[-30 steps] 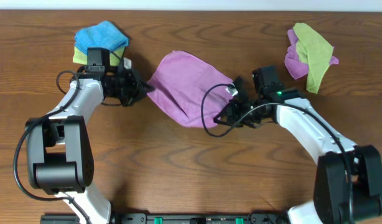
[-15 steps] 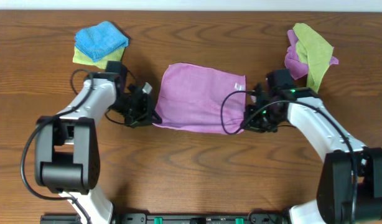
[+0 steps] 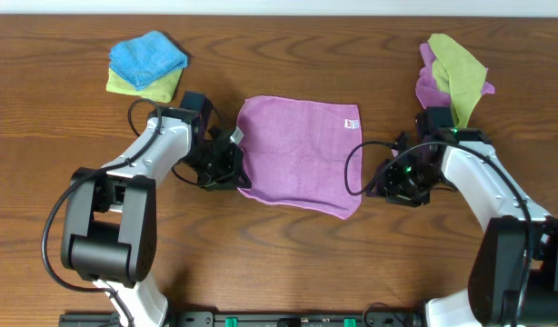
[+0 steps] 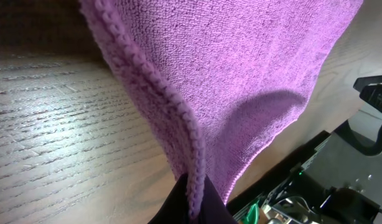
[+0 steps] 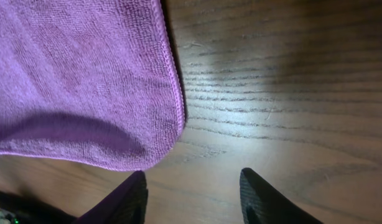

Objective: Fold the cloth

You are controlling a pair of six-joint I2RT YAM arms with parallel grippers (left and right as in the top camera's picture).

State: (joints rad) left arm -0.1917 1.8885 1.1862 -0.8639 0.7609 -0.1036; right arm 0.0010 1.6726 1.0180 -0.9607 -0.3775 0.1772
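Note:
The robot's left gripper will release the pinched hem, now at the cloth's near edge, at the purple cloth's far corner [image 3: 252,113] nearest the bright blue cloth.
The purple cloth [image 3: 297,154] lies spread nearly flat in the middle of the table, its small white tag [image 3: 351,123] at the far right corner. My left gripper [image 3: 235,175] is shut on the cloth's near left edge; the left wrist view shows the stitched hem [image 4: 178,118] pinched between the dark fingers. My right gripper [image 3: 385,186] is open and empty just right of the cloth's near right corner. In the right wrist view that corner [image 5: 160,140] lies on the wood beside the left fingertip [image 5: 125,196].
A bright blue cloth [image 3: 148,54] lies on a yellow-green one [image 3: 138,84] at the far left. A lime-green cloth [image 3: 456,73] lies over a purple one [image 3: 431,91] at the far right, close behind my right arm.
The cloth, already spread out, has been turned from a slant to lie straighter. My right gripper has let go of its corner and moved right. My left gripper still holds the left edge.

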